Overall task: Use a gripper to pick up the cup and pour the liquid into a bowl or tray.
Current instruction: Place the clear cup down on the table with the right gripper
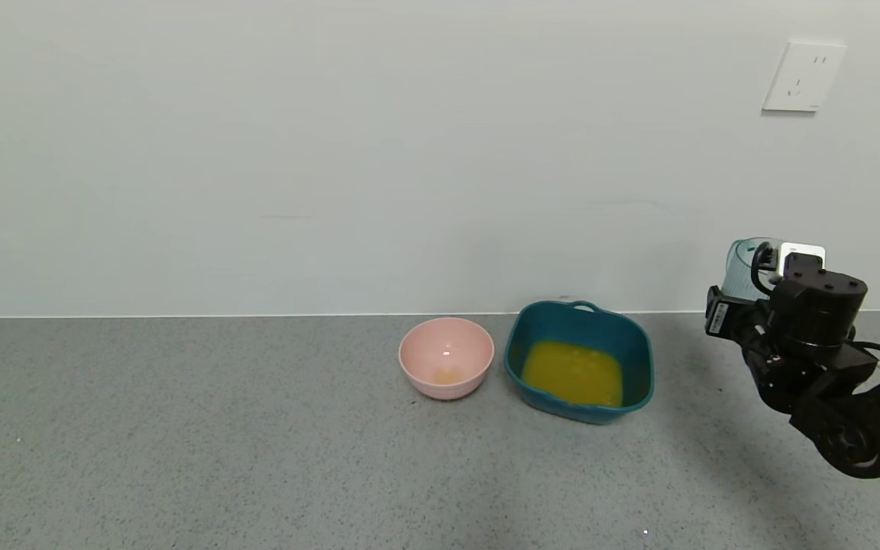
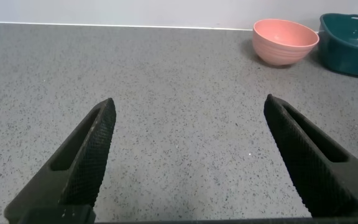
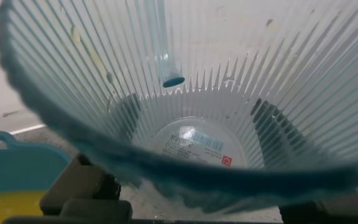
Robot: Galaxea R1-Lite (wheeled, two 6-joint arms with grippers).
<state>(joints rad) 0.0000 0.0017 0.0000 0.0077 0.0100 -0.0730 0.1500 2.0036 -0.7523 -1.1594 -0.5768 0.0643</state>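
The robot's right gripper will release the cup on the grey table [image 1: 723, 348] by the wall, past the tub from the pink bowl. The cup is now held in the air.
My right gripper [image 1: 770, 266] is shut on the pale blue-green cup [image 1: 742, 267] and holds it in the air, well to the right of the teal tub [image 1: 641, 340]. Looking into the ribbed cup [image 3: 191, 74] from the right wrist, I see its bare bottom and no liquid, with the black fingers [image 3: 272, 124] showing through its sides. The orange-yellow liquid [image 1: 574, 373] lies in the tub. An edge of the tub [image 3: 17, 165] and of the liquid [image 3: 2, 208] shows beside the cup. My left gripper [image 2: 189, 102] hangs open over bare table.
A round pink bowl [image 1: 446, 355] with a trace of orange at its bottom stands just left of the tub. The left wrist view shows the pink bowl [image 2: 284, 40] and the tub [image 2: 350, 43] far off. The wall with a socket [image 1: 803, 76] rises behind the grey table.
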